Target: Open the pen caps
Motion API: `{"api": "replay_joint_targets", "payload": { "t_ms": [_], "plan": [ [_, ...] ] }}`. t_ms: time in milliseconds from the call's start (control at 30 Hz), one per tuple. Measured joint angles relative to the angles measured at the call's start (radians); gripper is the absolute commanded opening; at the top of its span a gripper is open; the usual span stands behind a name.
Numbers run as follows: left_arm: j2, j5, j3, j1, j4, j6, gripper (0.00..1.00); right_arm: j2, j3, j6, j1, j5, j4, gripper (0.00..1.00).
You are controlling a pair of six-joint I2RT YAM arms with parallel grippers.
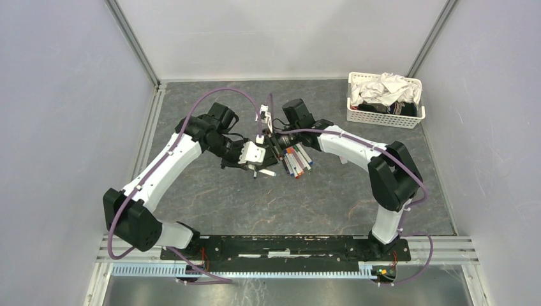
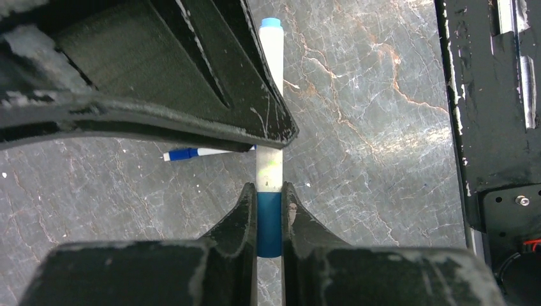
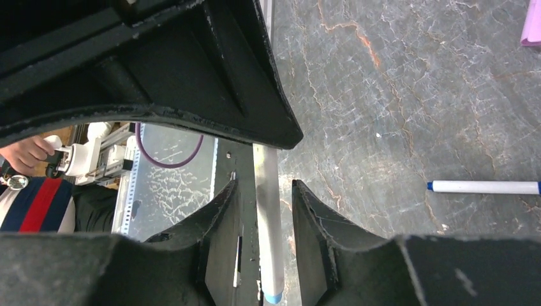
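Observation:
Next, I release the dark blue pen cap with my left gripper on the table (image 1: 230,166) next to the capped blue pen, away from the pile of pens.
My left gripper (image 2: 269,188) is shut on the dark blue pen cap (image 2: 269,223) of a white-barrelled pen (image 2: 271,70) with a light blue far end. My right gripper (image 3: 265,185) is open, its fingers on either side of the same white barrel (image 3: 268,217) with a gap on both sides. In the top view both grippers (image 1: 255,156) (image 1: 275,139) meet at mid table beside a bunch of several pens (image 1: 296,159). Another capped blue pen (image 2: 191,153) lies on the table; it also shows in the right wrist view (image 3: 485,187). No loose caps are in view.
A white mesh basket (image 1: 385,115) of cloth stands at the back right. A lilac object (image 3: 533,25) shows at the upper right edge of the right wrist view. The black base rail (image 1: 287,245) runs along the near edge. Grey walls close in both sides.

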Motion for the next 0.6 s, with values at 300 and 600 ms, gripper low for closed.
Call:
{"api": "replay_joint_targets", "payload": {
  "t_ms": [300, 600],
  "plan": [
    [0.000, -0.011, -0.001, -0.001, -0.005, 0.000, 0.02, 0.050, 0.000, 0.041, 0.027, -0.016, 0.040, 0.00],
    [0.047, 0.021, 0.019, 0.060, -0.006, 0.049, 0.02, 0.001, -0.064, -0.021, 0.006, 0.040, 0.077, 0.00]
  ]
}}
